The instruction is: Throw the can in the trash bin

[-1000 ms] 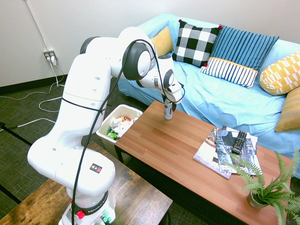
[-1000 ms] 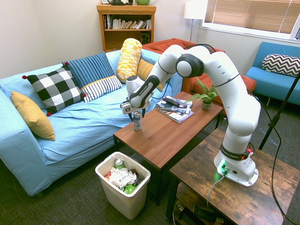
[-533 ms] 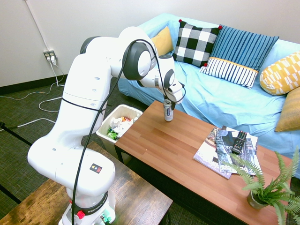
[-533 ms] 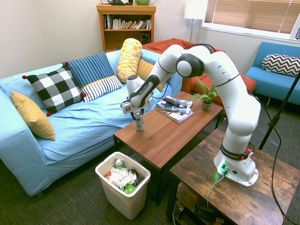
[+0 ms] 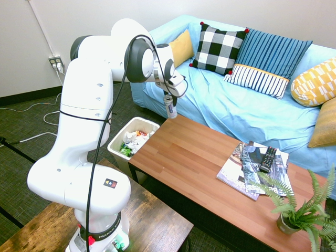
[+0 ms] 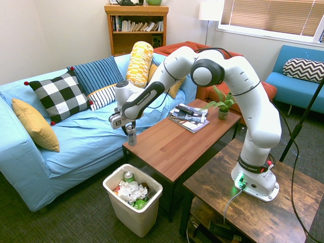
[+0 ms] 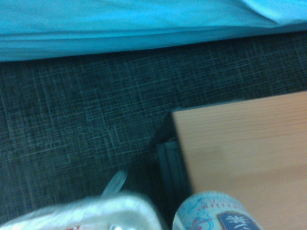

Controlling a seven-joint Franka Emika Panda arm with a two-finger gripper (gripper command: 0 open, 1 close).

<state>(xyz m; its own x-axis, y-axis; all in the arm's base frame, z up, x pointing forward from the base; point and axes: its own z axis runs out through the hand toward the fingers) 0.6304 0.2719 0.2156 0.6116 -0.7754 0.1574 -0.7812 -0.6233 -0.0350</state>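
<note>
Next, my gripper drops the slim silver can on the crumpled paper in the white trash bin [image 6: 129, 186].
The slim silver can [image 5: 169, 108] [image 6: 131, 136] hangs upright in the air, with my gripper [image 5: 168, 100] [image 6: 130, 129] shut on its top. It is lifted off the wooden coffee table [image 5: 210, 173] [image 6: 182, 139], at the table's end corner nearest the sofa. The white trash bin [image 5: 119, 137] [image 6: 152, 205] stands on the carpet just below and beside that table end, holding crumpled paper and other cans. In the wrist view the can's printed side [image 7: 216, 213] shows at the bottom edge, with the bin's rim [image 7: 86, 211] and the table corner [image 7: 240, 143] beneath.
A light-blue sofa [image 5: 252, 110] [image 6: 76, 131] with several cushions runs behind the table. Magazines with a black remote [image 5: 268, 157] [image 6: 185, 110] and a potted fern [image 5: 299, 210] [image 6: 223, 106] sit at the table's far end. A dark wooden side table [image 5: 152, 220] bears the arm.
My gripper closed on the can, lifted it off the table and carried it past the table's end toward the bin side.
</note>
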